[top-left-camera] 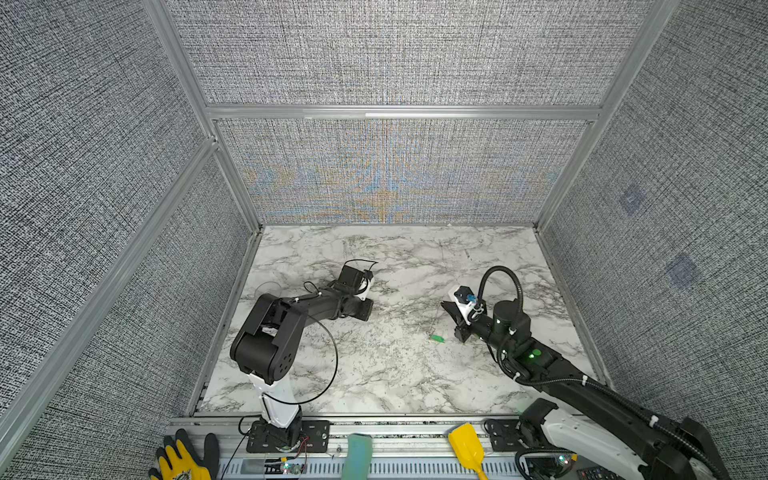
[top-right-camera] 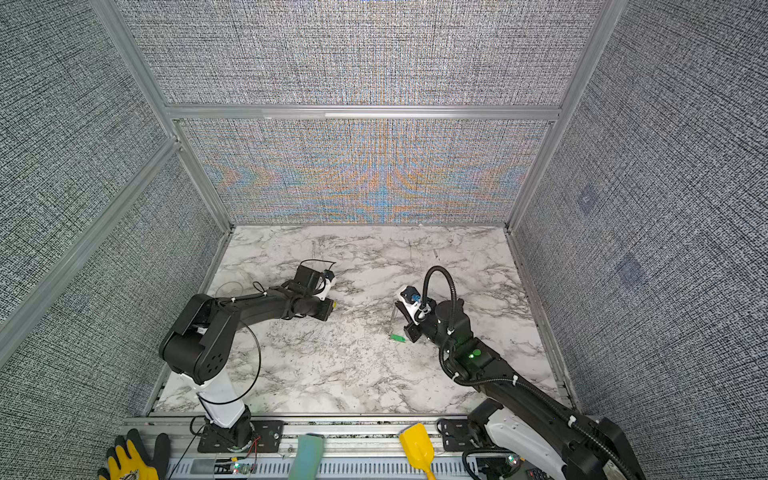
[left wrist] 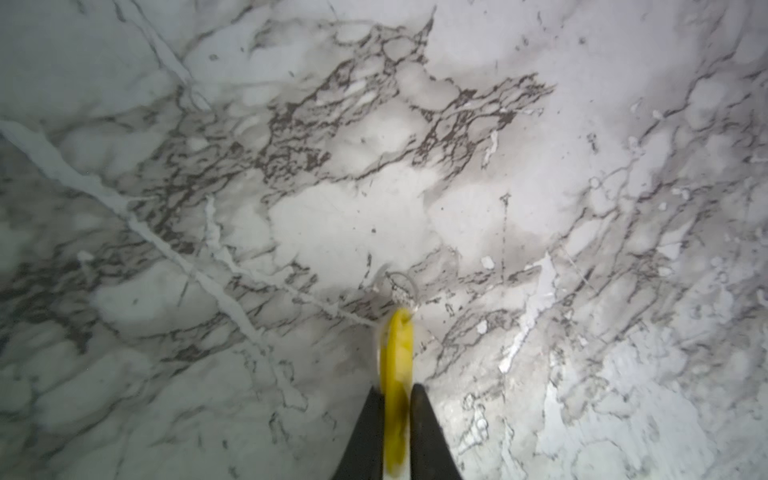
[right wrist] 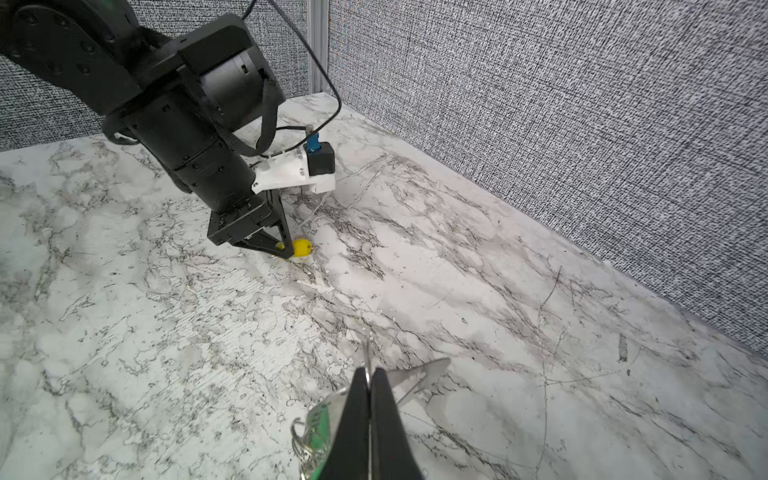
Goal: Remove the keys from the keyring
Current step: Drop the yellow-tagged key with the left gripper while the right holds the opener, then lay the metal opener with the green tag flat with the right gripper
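My right gripper has the keyring. It will let go of the keyring on the marble [top-left-camera: 402, 314] [right wrist: 340, 316] between the green key and my left gripper.
My left gripper [left wrist: 397, 390] is shut on the yellow key [left wrist: 399, 345], which stands on edge between its black fingers with its tiny metal ring [left wrist: 403, 284] lying on the marble. The right wrist view shows that gripper [right wrist: 286, 249] tip-down at the table with the yellow key [right wrist: 302, 247] poking out. My right gripper [right wrist: 369, 370] is shut on the keyring [right wrist: 367, 353], seen edge-on as a thin grey strip [top-right-camera: 393, 320]. The green key [right wrist: 320, 419] hangs beside its finger and rests on the table in both top views [top-left-camera: 436, 338] [top-right-camera: 398, 337].
The marble table [top-left-camera: 374, 374] is walled by grey fabric panels on three sides. On the front rail lie a yellow scoop [top-left-camera: 465, 446], a teal object [top-left-camera: 357, 455] and a yellow-black glove [top-left-camera: 183, 459]. The two grippers stand well apart.
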`<state>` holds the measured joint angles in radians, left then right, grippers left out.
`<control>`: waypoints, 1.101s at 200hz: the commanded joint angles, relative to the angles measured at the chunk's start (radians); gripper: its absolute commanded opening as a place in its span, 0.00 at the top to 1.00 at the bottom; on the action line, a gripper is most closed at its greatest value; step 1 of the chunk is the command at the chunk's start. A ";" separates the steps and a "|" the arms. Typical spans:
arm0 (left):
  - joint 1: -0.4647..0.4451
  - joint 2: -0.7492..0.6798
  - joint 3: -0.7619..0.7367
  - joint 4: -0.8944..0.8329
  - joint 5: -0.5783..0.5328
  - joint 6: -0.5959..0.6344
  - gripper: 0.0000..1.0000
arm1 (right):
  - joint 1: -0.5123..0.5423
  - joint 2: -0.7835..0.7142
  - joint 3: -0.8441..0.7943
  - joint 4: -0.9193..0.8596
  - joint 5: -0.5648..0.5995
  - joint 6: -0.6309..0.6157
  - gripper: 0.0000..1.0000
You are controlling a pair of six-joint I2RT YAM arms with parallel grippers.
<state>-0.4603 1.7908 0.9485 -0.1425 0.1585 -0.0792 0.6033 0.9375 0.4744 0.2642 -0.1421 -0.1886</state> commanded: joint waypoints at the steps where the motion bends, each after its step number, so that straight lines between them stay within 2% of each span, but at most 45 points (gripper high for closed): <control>1: 0.009 -0.012 -0.019 -0.019 -0.033 -0.021 0.81 | 0.001 0.036 0.022 0.004 -0.041 0.013 1.00; 34: 0.019 -0.082 -0.057 0.007 -0.063 -0.040 0.71 | 0.001 0.119 0.061 0.016 -0.078 0.027 1.00; 87: 0.027 -0.315 -0.123 0.021 -0.121 -0.058 0.60 | 0.023 0.302 0.154 0.044 -0.122 0.069 1.00; 162: 0.028 -0.603 -0.206 -0.037 -0.098 -0.096 0.59 | 0.111 0.624 0.386 -0.045 -0.095 0.093 1.00; 182: 0.027 -0.670 -0.248 -0.010 -0.084 -0.089 0.58 | 0.122 0.690 0.435 -0.053 -0.088 0.097 1.00; 220: 0.028 -0.766 -0.353 0.116 -0.039 -0.068 0.58 | 0.124 0.839 0.619 -0.220 -0.068 0.041 1.00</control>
<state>-0.4313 1.0641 0.6350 -0.1318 0.0822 -0.1558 0.7269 1.7115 1.0111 0.1593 -0.2279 -0.1101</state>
